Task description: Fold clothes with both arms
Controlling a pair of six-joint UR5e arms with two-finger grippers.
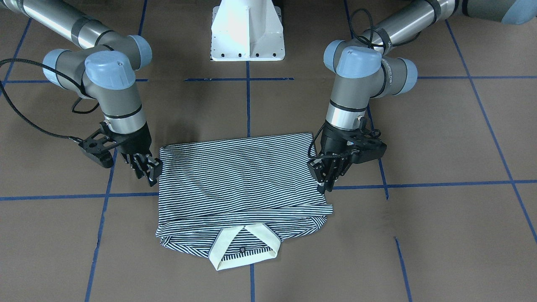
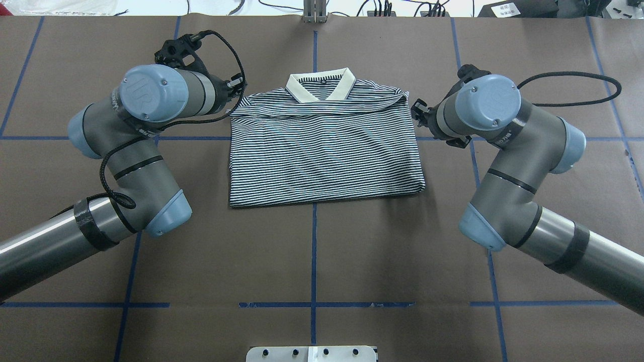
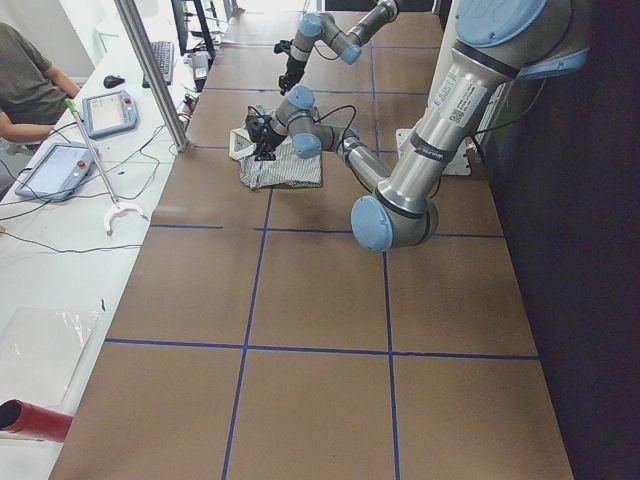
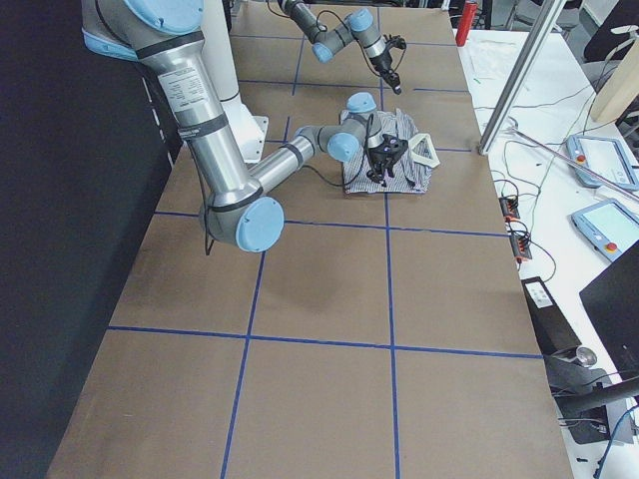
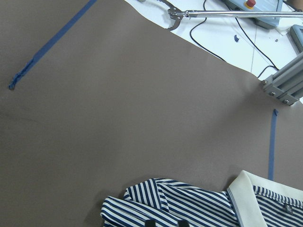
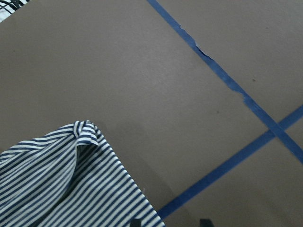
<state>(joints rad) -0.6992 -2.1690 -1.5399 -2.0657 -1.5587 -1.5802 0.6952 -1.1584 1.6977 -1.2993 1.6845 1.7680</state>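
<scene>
Next, I close my right gripper on the striped polo shirt's hem corner [image 1: 162, 148] on its own side, toward the white pedestal base.
The striped polo shirt [image 2: 324, 151] lies folded flat on the brown table, with its cream collar [image 2: 302, 93] on the side far from the robot base. My left gripper [image 1: 328, 176] stands at the shirt's edge near the shoulder. Its fingertips show a narrow gap over the striped cloth in the left wrist view [image 5: 166, 223]. My right gripper [image 1: 147, 170] stands at the opposite edge, open. In the right wrist view [image 6: 169, 222] one tip is over the shirt's edge [image 6: 61, 184] and the other over the table. Neither gripper holds cloth.
The white pedestal base [image 1: 247, 33] stands behind the shirt. Blue tape lines [image 2: 314, 251] cross the brown table. Beyond the far edge are an aluminium post [image 3: 150, 70], tablets, cables and a seated operator [image 3: 25, 80].
</scene>
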